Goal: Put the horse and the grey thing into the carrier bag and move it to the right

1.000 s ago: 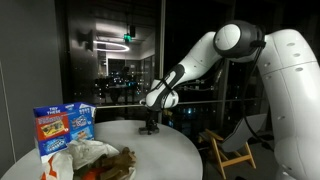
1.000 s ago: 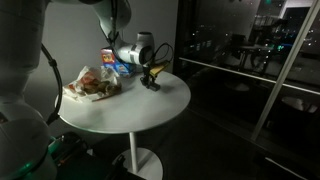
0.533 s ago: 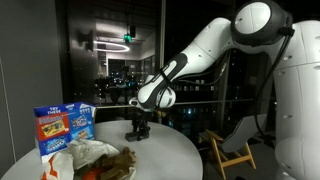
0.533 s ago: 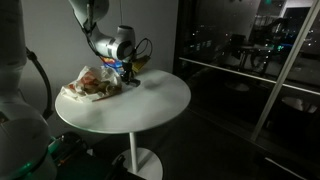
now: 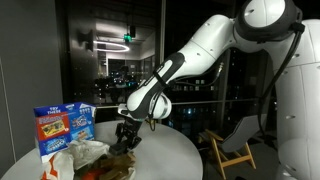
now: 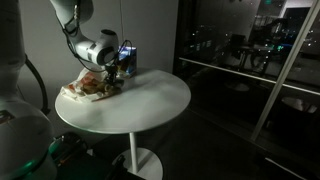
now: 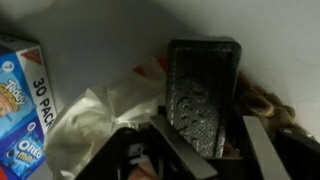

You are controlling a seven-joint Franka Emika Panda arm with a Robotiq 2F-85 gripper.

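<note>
Next, my gripper should release the grey thing inside the carrier bag (image 5: 102, 156), between its white plastic and the brown furry horse. The grey thing is still at the edge of the bag, so it needs to move farther over the bag before I let go.
My gripper (image 7: 215, 152) is shut on the grey thing (image 7: 205, 88), a dark grey rectangular block with a raised pattern, held upright between the fingers (image 7: 176, 150). In both exterior views the gripper (image 5: 125, 140) (image 6: 118, 72) hangs just over the crumpled white-and-orange carrier bag (image 5: 88, 158) (image 6: 88, 86) at the edge of the round white table (image 5: 172, 150) (image 6: 140, 102). A brown furry thing, probably the horse (image 5: 121, 161) (image 7: 272, 106), lies in the bag's opening, right beside the block. The bag's white plastic (image 7: 100, 125) shows to the left of the jaws.
A blue snack box (image 5: 63, 128) (image 7: 18, 105) stands upright right behind the bag. A wooden chair (image 5: 232, 150) stands beside the table. Dark glass walls surround the scene.
The arm has swung from the table's far side over to the carrier bag, carrying the grey thing with it. The bag and the box have not moved.
</note>
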